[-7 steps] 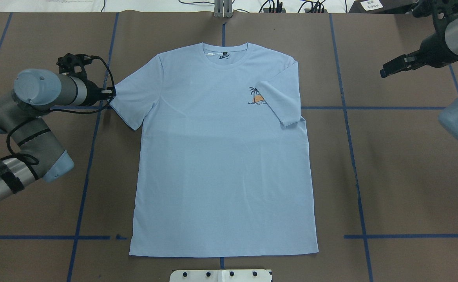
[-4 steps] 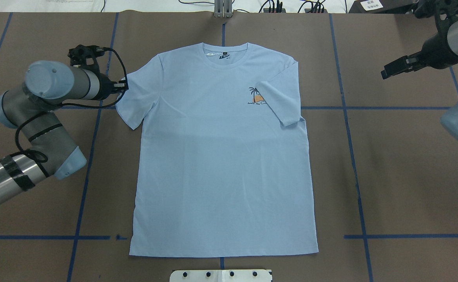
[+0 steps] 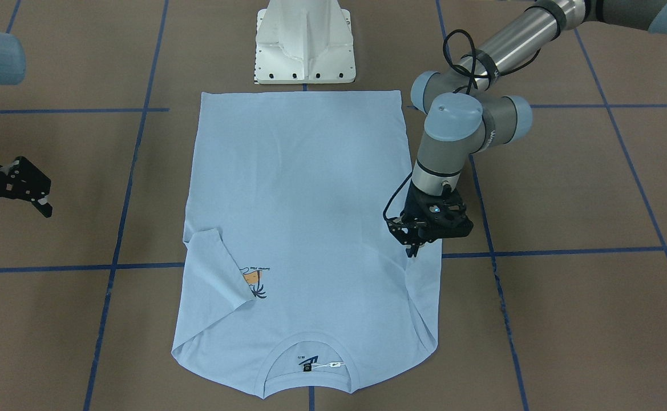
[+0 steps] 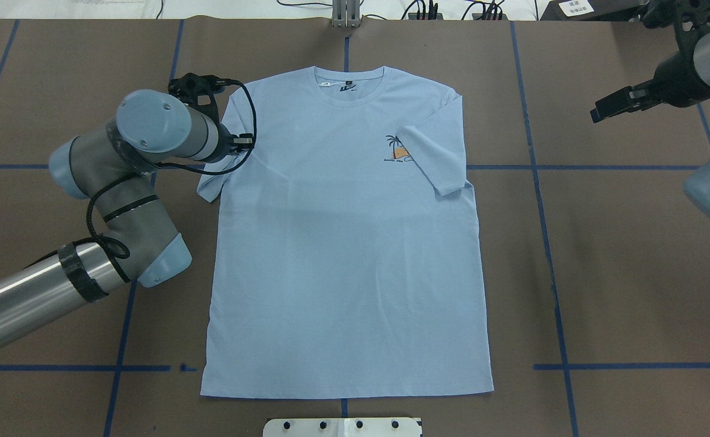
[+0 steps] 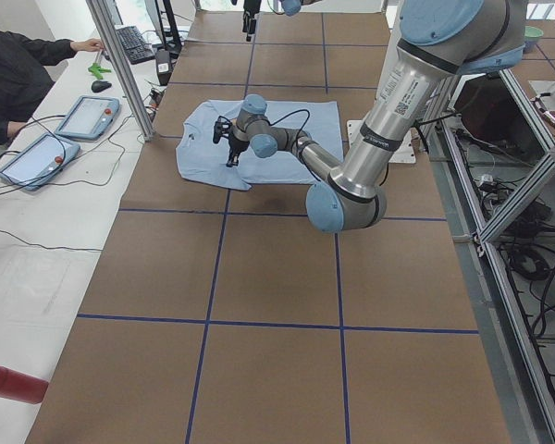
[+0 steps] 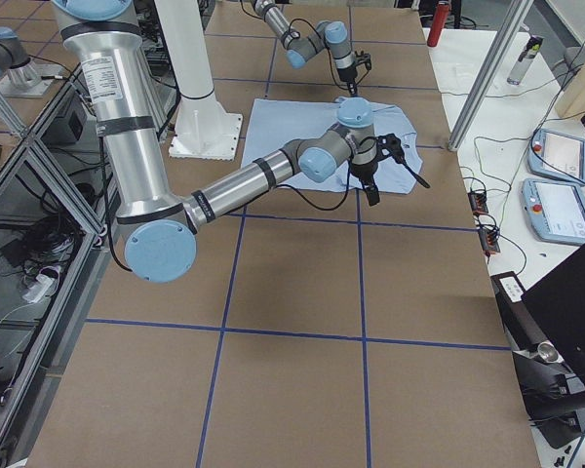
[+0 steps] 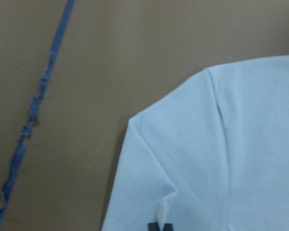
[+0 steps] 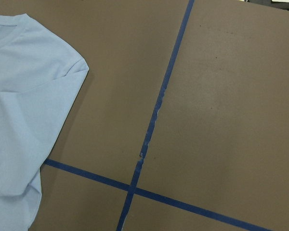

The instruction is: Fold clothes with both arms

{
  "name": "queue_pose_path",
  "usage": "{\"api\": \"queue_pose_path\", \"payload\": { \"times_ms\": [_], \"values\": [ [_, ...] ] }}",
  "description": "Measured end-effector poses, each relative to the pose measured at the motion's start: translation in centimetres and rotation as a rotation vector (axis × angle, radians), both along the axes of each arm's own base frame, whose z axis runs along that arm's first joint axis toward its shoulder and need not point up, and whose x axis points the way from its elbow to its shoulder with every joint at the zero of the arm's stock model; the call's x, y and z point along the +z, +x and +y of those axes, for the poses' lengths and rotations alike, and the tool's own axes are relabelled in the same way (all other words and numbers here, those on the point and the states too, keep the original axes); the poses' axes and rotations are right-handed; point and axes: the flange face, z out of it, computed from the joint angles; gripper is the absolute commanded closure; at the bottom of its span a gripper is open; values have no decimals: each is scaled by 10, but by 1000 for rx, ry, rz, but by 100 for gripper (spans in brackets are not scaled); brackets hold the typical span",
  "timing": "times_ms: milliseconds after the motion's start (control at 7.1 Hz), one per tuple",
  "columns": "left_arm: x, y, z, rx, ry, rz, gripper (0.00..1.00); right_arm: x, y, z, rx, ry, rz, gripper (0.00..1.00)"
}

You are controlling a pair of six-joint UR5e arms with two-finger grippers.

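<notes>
Next, my left gripper lets go of the sleeve edge on the shirt's plain chest [image 3: 370,266], at about the same level as the palm print.
The pale blue T-shirt [image 4: 342,255] lies flat, chest up, collar at the far side. Its right sleeve [image 4: 433,161] is folded inward and partly covers the palm print [image 4: 398,149]. My left gripper [image 4: 246,141] is shut on the left sleeve's edge and holds it over the shirt's shoulder area. It also shows in the front view [image 3: 415,249], and the wrist view shows the pinched cloth [image 7: 160,211]. The sleeve's lower corner [image 4: 208,193] still sticks out. My right gripper [image 3: 13,220] is open and empty, off the shirt at the far right [image 4: 600,112].
The white pedestal base [image 3: 304,43] stands at the shirt's hem. Blue tape lines [image 4: 610,167] cross the brown table. A metal post [image 5: 120,65], tablets [image 5: 85,116] and an operator [image 5: 18,69] are beyond the far edge.
My left gripper has moved right, carrying the left sleeve from beside the shirt in over its body. The right arm has barely moved.
</notes>
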Motion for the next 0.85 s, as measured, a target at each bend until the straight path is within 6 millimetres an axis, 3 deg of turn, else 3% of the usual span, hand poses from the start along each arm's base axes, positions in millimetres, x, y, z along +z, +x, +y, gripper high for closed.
{"api": "queue_pose_path", "payload": {
  "times_ms": [282, 845],
  "values": [
    [-13, 13, 1, -13, -17, 1, 100, -2, 0, 1, 1, 3, -2, 0],
    [-20, 43, -20, -20, -46, -25, 100, 1, 1, 2, 1, -3, 0, 0]
  ]
}}
